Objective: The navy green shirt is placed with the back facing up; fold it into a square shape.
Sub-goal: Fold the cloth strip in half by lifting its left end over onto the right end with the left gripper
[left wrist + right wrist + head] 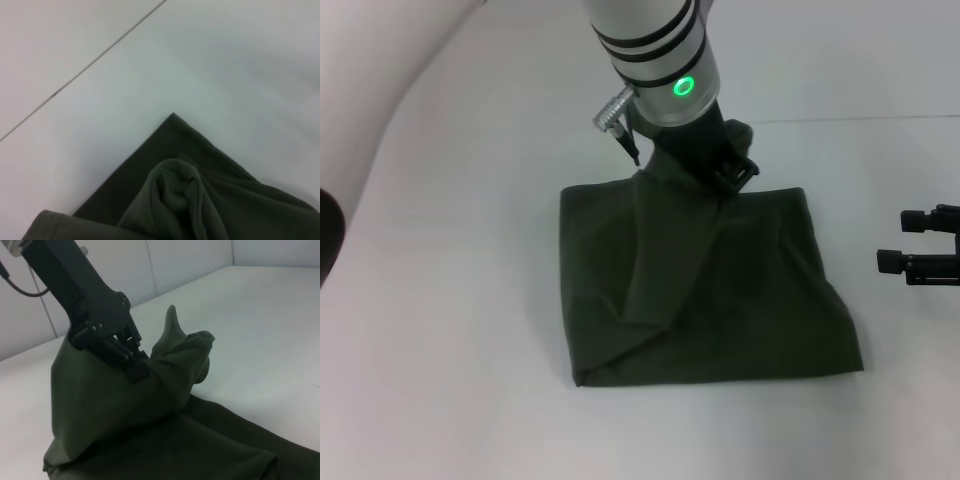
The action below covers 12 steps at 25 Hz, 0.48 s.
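Note:
The robot's left gripper should release the raised fold just inside the shirt's far corner (799,235) (197,160) nearest the right gripper.
The navy green shirt (740,300) lies folded into a rough rectangle in the middle of the white table (440,300). My left gripper (725,175) reaches down at the shirt's far edge and is shut on a bunch of the cloth, holding it lifted. A fold rises from there and drapes over the shirt's middle. The right wrist view shows the left gripper (132,362) pinching the raised cloth (125,410). The left wrist view shows a bunched fold and a corner of the shirt (200,200). My right gripper (893,241) is open and empty, to the right of the shirt.
A dark rounded object (328,235) sits at the left edge of the head view. A seam line (860,118) crosses the table behind the shirt. White table surface surrounds the shirt on all sides.

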Each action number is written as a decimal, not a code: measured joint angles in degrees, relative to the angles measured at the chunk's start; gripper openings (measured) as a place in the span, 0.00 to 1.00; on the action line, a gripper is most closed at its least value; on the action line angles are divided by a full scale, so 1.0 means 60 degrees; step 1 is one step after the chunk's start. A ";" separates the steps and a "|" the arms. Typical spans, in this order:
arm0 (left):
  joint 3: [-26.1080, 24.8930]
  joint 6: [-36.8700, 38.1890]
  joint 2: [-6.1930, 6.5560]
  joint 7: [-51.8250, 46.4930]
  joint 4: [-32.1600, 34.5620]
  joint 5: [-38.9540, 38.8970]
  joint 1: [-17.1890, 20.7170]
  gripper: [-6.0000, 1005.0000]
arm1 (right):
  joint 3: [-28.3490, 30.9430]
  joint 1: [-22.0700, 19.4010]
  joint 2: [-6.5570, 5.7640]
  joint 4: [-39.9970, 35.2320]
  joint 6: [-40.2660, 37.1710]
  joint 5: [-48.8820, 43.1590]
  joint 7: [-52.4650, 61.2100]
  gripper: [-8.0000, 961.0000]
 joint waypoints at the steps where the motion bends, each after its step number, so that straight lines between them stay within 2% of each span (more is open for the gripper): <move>1: 0.0017 -0.0026 -0.0002 0.0000 -0.0006 -0.0087 -0.0004 0.10 | 0.0013 -0.0017 0.0001 -0.0001 0.0025 0.0000 -0.0001 0.90; 12: 0.0125 -0.0543 -0.0038 0.0004 -0.0501 -0.0521 -0.0179 0.10 | -0.0016 -0.0068 0.0038 -0.0010 0.0223 -0.0001 -0.0009 0.90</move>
